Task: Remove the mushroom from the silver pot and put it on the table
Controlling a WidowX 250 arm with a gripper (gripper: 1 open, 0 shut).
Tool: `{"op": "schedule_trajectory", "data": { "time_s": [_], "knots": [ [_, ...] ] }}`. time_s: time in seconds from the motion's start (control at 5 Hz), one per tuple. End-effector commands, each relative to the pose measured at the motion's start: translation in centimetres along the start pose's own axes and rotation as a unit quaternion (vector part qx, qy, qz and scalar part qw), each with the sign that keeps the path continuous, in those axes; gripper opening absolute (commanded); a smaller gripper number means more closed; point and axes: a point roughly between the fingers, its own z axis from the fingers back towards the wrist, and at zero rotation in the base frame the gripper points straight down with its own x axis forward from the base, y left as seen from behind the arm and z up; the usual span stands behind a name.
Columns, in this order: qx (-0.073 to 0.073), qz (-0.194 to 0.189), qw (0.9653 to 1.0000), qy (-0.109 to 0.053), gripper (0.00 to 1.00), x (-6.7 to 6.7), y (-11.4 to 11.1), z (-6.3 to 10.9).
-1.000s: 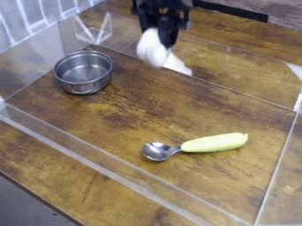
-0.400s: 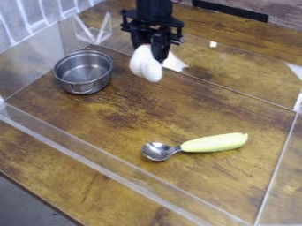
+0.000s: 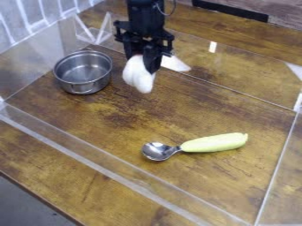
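Next, my gripper lets go of the mushroom on the bare wood [image 3: 150, 101] behind the spoon's bowl, a short way from the silver pot.
My black gripper [image 3: 147, 58] points straight down over the table [image 3: 177, 110], just right of the silver pot [image 3: 83, 71]. It is shut on the mushroom [image 3: 138, 78], whose white stem hangs below the fingers a little above the wood. The red-orange cap does not show. The pot stands upright at the back left, and its grey inside looks empty.
A spoon [image 3: 195, 144] with a yellow-green handle lies on the wood at the front right. Clear acrylic walls [image 3: 141, 181] edge the tabletop. A small white patch [image 3: 177, 64] shows just behind the gripper.
The gripper has come down and moved left with the mushroom, from the back middle to a spot beside the pot. Pot and spoon have not moved.
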Motion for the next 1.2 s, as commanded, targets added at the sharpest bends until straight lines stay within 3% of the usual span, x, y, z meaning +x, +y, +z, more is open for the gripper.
{"op": "schedule_trajectory", "data": {
  "time_s": [0.0, 0.4, 0.8, 1.0],
  "knots": [
    [0.002, -0.001, 0.9995, -0.03, 0.0, 0.9, -0.4, 0.5],
    [-0.006, 0.008, 0.9998, -0.019, 0.0, 1.1, -0.9, -2.1],
    [-0.021, -0.056, 0.9981, -0.01, 0.0, 2.5, -0.4, -3.1],
    [-0.019, -0.043, 0.9989, 0.002, 1.0, 2.9, -0.4, -2.8]
  ]
}}
